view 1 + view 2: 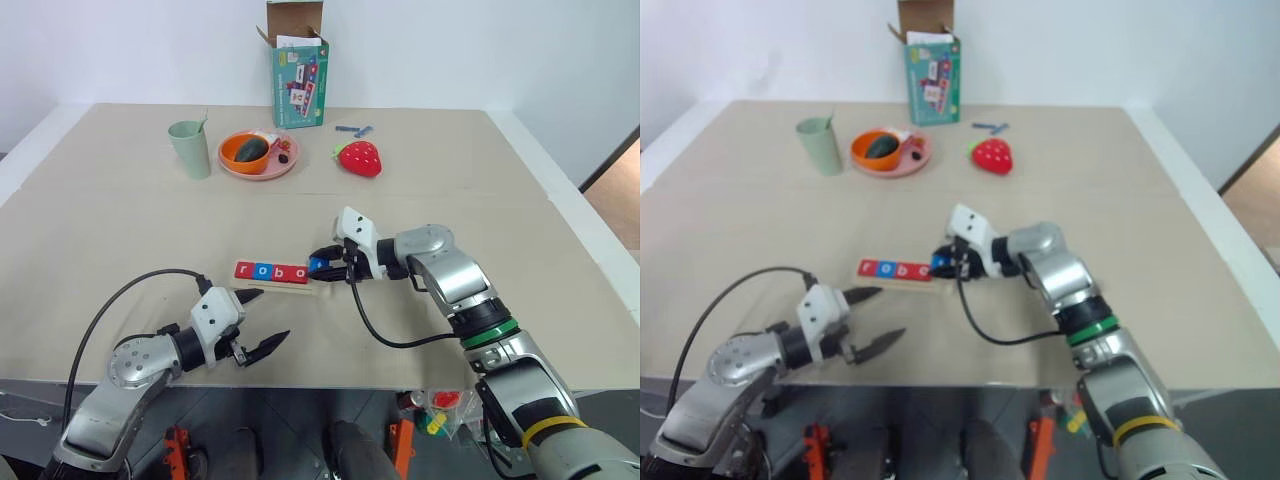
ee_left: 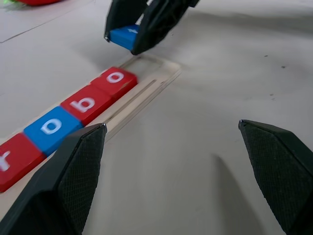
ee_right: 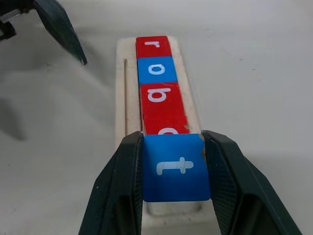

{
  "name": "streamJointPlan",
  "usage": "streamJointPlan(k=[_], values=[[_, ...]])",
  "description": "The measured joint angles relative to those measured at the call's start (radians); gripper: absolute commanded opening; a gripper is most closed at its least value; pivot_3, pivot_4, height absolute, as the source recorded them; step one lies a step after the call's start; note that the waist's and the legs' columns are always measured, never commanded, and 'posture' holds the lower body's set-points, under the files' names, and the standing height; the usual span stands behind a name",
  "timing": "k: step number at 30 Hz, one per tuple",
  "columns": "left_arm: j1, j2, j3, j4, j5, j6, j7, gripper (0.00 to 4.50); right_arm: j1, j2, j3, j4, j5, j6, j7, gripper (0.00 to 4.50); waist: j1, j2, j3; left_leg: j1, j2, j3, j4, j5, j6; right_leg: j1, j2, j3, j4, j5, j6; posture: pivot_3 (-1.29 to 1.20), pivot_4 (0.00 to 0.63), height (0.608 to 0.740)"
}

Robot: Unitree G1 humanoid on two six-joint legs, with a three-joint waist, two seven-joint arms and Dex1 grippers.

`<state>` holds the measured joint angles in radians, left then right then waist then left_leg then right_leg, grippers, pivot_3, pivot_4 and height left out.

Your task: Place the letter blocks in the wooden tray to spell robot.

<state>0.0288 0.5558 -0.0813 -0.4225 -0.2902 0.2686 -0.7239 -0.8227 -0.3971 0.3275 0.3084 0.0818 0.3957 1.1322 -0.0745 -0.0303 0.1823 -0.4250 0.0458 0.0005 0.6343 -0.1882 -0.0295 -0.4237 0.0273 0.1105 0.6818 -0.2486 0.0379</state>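
Observation:
My right gripper will let go of the blue t block into the tray's empty slot (image 1: 317, 275) (image 3: 174, 188), which is beside the red o block.
The pale wooden tray (image 1: 290, 287) lies near the table's front middle, holding four letter blocks (image 1: 271, 271) in a row: red r (image 3: 153, 47), blue o (image 3: 156, 70), red b (image 3: 158, 97) and red o (image 3: 170, 128). My right gripper (image 1: 322, 267) is shut on the blue t block (image 3: 175, 168), held just above the tray's right end. My left gripper (image 1: 262, 322) stands open in front of the tray, its fingertips (image 2: 73, 166) apart with nothing between them.
At the back of the table stand a green cup (image 1: 190, 149), a pink plate (image 1: 258, 155) with small items, a red strawberry toy (image 1: 360, 158) and an open teal box (image 1: 298, 78). A black cable trails from each arm.

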Motion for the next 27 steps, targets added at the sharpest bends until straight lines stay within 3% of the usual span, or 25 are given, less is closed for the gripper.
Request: streamJointPlan(k=[27], values=[[0.005, -0.036, 0.001, -0.022, -0.006, 0.015, 0.046, 4.50, -0.064, 0.065, 0.027, 0.222, -0.065, -0.135, 0.028, 1.21, -0.005, 0.000, 0.000, 0.002, 0.002, -0.001, 0.000, 0.000, 0.000, 0.000, 0.003, -0.001, 0.001, 0.002, -0.003, 0.00, 0.150, 0.740]])
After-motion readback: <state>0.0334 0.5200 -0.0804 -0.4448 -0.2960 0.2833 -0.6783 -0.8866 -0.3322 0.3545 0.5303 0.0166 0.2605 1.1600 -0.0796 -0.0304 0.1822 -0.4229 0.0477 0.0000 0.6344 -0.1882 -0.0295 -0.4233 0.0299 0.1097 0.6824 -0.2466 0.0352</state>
